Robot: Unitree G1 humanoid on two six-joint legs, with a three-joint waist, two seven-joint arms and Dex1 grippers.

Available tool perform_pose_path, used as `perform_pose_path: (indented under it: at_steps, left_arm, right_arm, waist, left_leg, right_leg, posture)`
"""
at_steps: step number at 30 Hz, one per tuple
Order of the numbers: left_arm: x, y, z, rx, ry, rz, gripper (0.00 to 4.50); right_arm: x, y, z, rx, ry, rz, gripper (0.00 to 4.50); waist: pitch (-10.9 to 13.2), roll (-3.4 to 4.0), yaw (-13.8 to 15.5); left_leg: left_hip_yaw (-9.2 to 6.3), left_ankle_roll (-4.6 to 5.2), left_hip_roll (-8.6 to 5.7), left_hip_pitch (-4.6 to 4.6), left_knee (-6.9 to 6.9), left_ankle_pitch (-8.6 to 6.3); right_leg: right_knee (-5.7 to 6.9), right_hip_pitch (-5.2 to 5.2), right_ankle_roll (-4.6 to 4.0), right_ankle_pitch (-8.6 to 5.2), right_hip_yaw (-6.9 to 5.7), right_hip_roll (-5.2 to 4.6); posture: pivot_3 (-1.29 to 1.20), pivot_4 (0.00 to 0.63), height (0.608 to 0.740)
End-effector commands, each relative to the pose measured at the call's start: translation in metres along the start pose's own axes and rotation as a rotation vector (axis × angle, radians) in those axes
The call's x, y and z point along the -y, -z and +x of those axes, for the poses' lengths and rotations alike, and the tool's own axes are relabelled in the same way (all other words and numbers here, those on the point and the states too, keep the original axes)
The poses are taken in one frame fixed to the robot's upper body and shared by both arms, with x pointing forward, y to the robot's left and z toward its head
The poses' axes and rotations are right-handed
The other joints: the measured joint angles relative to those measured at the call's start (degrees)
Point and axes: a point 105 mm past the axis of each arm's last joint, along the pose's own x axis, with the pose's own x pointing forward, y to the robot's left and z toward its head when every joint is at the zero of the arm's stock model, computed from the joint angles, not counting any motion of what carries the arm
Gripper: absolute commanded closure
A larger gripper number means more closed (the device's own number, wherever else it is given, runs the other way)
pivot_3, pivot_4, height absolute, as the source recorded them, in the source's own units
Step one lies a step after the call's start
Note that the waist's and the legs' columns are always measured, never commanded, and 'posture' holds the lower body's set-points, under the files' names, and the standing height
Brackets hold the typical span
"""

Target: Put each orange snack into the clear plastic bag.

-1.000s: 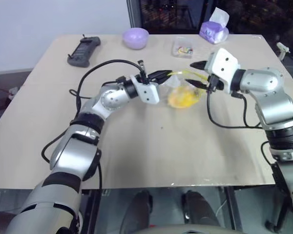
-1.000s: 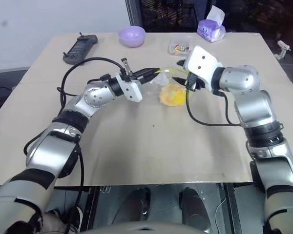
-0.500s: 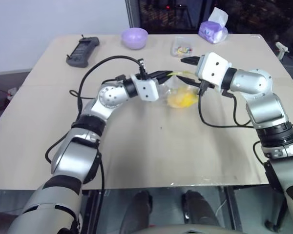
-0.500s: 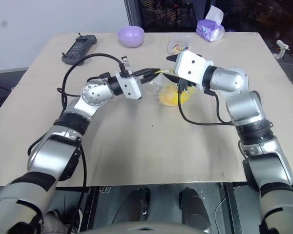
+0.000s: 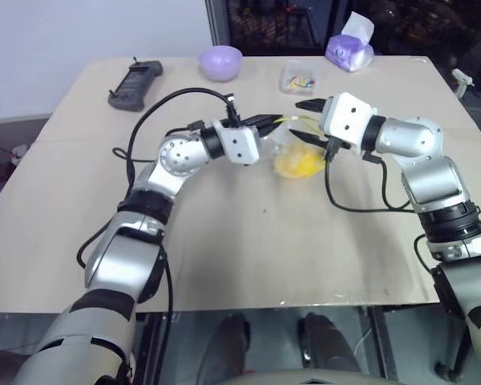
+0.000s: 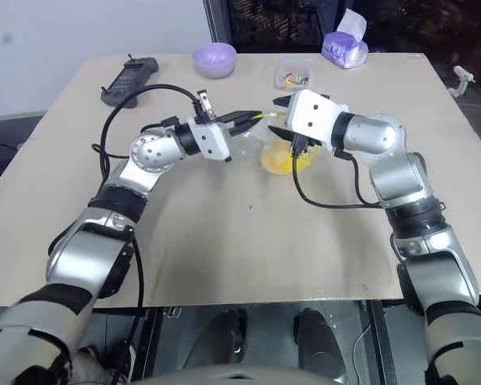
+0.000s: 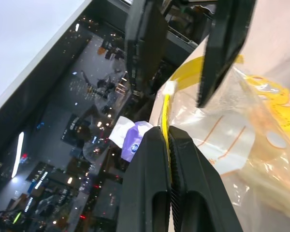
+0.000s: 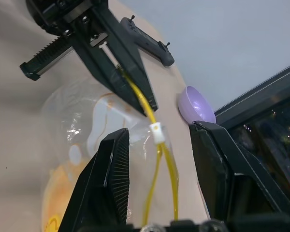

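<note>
The yellow seal of the bag gapes beyond the white slider, so my right gripper needs to pinch the slider (image 8: 156, 132) and pull it away from my left gripper.
The clear plastic bag (image 5: 287, 147) hangs by its yellow seal strip (image 7: 165, 113), its lower part down by the table. An orange snack (image 5: 297, 165) shows through the film, inside the bag. My left gripper (image 5: 276, 120) is shut on the strip, pinching it between its fingertips (image 7: 157, 145). My right gripper (image 5: 309, 120) faces it from the other side and is open. Its two fingers (image 8: 117, 159) stand on either side of the strip and its small white slider (image 8: 156, 129) without touching them.
At the table's far side stand a lilac bowl (image 5: 221, 61), a small clear box with coloured bits (image 5: 298, 78) and a purple tissue pack (image 5: 350, 49). A black handset (image 5: 135, 83) lies at the far left. Cables trail from both wrists over the tabletop (image 5: 248, 241).
The whole picture has shifted a little. Both wrists have rolled slightly. The left gripper keeps its pinch on the strip and the right gripper's fingers stay apart around it.
</note>
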Motion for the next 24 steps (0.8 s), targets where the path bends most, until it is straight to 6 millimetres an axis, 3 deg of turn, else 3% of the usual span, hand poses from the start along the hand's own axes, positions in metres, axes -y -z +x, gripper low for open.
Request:
perform_pose_path:
  at_steps: [1,6,24]
  left_arm:
    - [-0.0158,-0.0089,-0.0005,0.036,-0.052,0.030,4.50]
    - [-0.0142,-0.0081,-0.0009,0.034,-0.053,0.026,4.50]
    - [-0.0132,-0.0032,-0.0034,0.008,-0.050,0.037,4.50]
  right_arm:
    - [0.0094,-0.0096,-0.0015,0.031,0.030,-0.034,2.37]
    - [0.0100,-0.0102,-0.0019,0.034,0.033,-0.029,4.47]
    - [0.0081,-0.0070,-0.0022,0.022,0.028,-0.023,4.47]
  waist:
    - [0.0,0.00,0.0]
    - [0.0,0.00,0.0]
    - [0.0,0.00,0.0]
  left_leg:
    - [0.00,0.00,0.00,0.00,0.00,0.00]
    - [0.00,0.00,0.00,0.00,0.00,0.00]
    - [0.00,0.01,0.00,0.00,0.00,-0.01]
  right_leg:
    - [0.00,0.00,0.00,0.00,0.00,0.00]
    - [0.00,0.00,0.00,0.00,0.00,0.00]
    - [0.00,0.00,0.00,0.00,0.00,0.00]
  posture:
    - [0.00,0.150,0.740]
    - [0.00,0.150,0.740]
    - [0.00,0.150,0.740]
